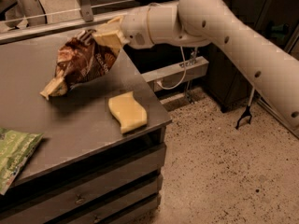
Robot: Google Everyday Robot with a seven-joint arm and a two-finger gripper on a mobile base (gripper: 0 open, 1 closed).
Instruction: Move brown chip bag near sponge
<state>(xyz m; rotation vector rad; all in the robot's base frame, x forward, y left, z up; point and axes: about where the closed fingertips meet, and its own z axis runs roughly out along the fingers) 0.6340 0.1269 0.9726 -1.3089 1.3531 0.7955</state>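
Next, I let go of the brown chip bag, now hanging tilted above the table, with my gripper, flat on the grey table (84, 87) next to the sponge's back corner.
The brown chip bag (81, 63) hangs tilted above the grey table (56, 125), its pale lower end near the surface at the left. My gripper (103, 35) is shut on the bag's upper right end, with its pale yellow fingers (110, 34) clamped on the foil. The sponge (127, 112), flat and pale yellow with wavy edges, lies on the table near the right front corner, a short way below and right of the bag. My white arm reaches in from the upper right.
A green-and-white snack bag (14, 154) lies at the table's front left edge. The table's right edge drops to a speckled floor (224, 171). A shelf with a cable (180, 73) stands behind the table.
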